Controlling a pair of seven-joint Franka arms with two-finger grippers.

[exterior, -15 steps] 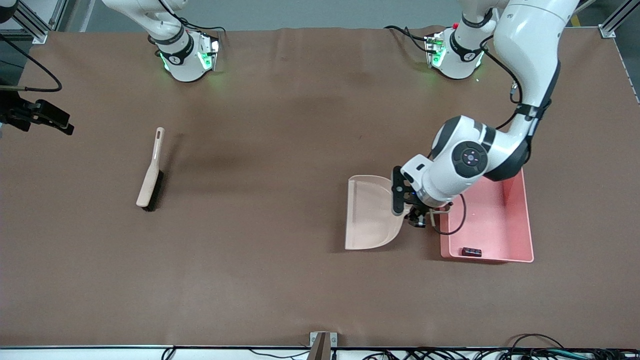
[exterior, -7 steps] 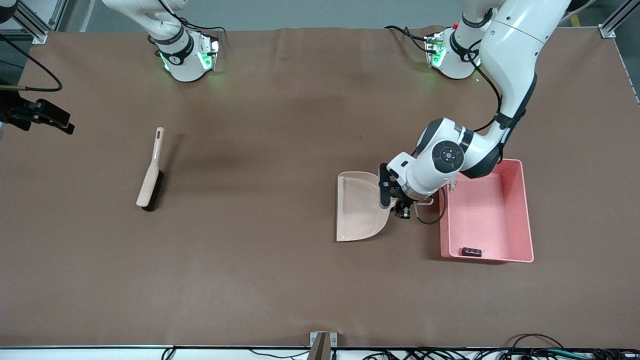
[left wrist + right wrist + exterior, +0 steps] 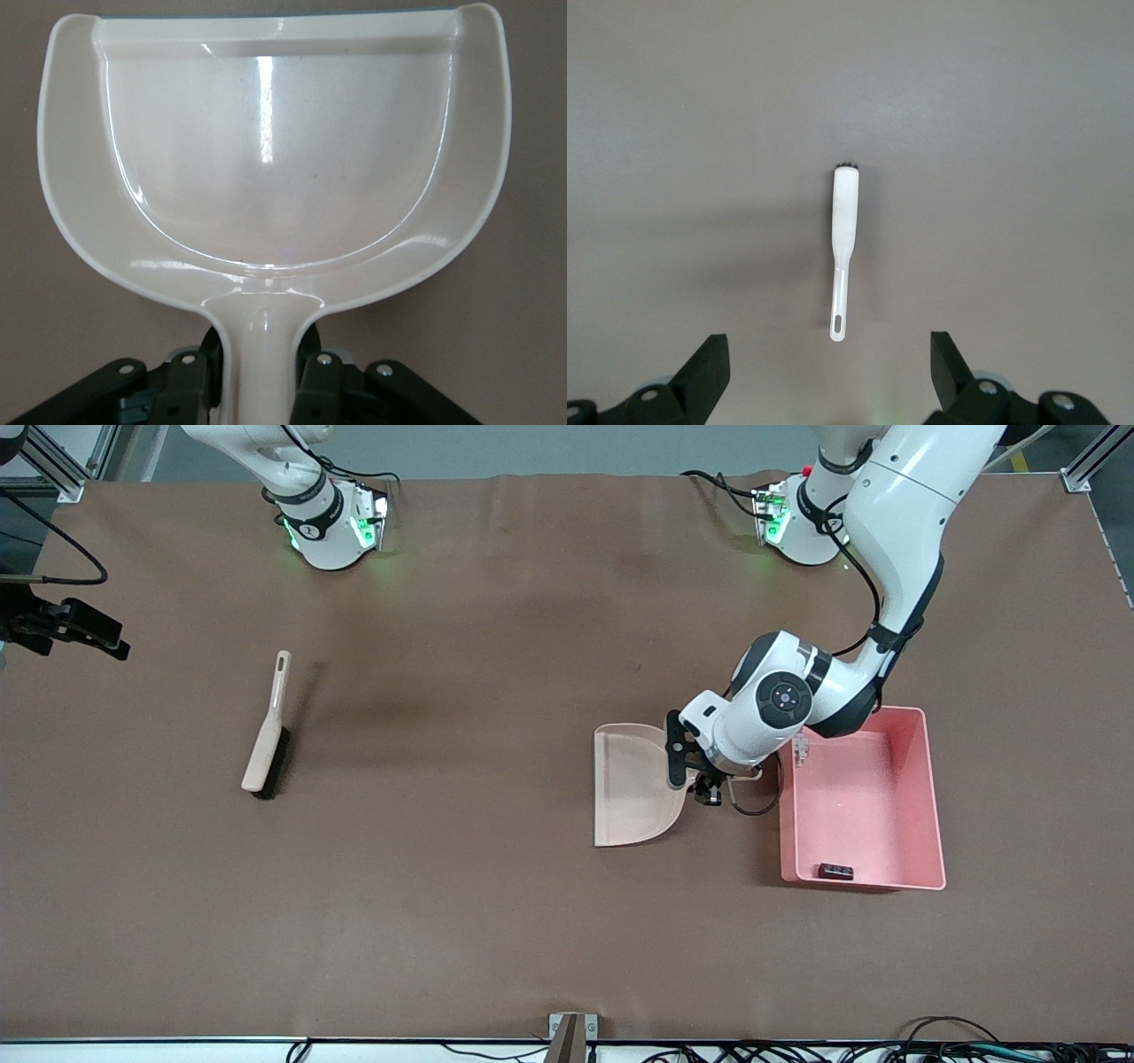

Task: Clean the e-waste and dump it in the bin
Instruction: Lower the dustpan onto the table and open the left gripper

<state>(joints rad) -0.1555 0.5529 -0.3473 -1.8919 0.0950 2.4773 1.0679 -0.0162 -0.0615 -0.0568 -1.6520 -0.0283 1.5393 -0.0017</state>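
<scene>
Next, I let go of the beige dustpan with my left gripper on the brown mat (image 3: 618,785) next to the pink bin, with its pan toward the brush.
The bin (image 3: 921,806) is a pink low tub toward the left arm's end of the table. One piece of e-waste, a small black rectangular block (image 3: 835,871), lies in the bin's corner nearest the front camera. A small whitish piece (image 3: 802,750) shows at the bin's wall beside the left wrist; I cannot tell what it is. My left gripper (image 3: 709,786) (image 3: 257,385) is shut on the handle of the beige dustpan (image 3: 631,788) (image 3: 275,159), beside the bin. The pan holds nothing. My right gripper (image 3: 828,347) hangs open high over the brush (image 3: 843,235).
The beige brush (image 3: 266,731) with dark bristles lies on the brown mat toward the right arm's end. My right gripper with its cable (image 3: 75,629) shows at that end's edge. A metal bracket (image 3: 571,1032) sits at the table's front edge.
The left arm has carried the dustpan away from the bin toward the right arm's end, uncovering more of the bin's floor. The right gripper and the brush have not moved.
</scene>
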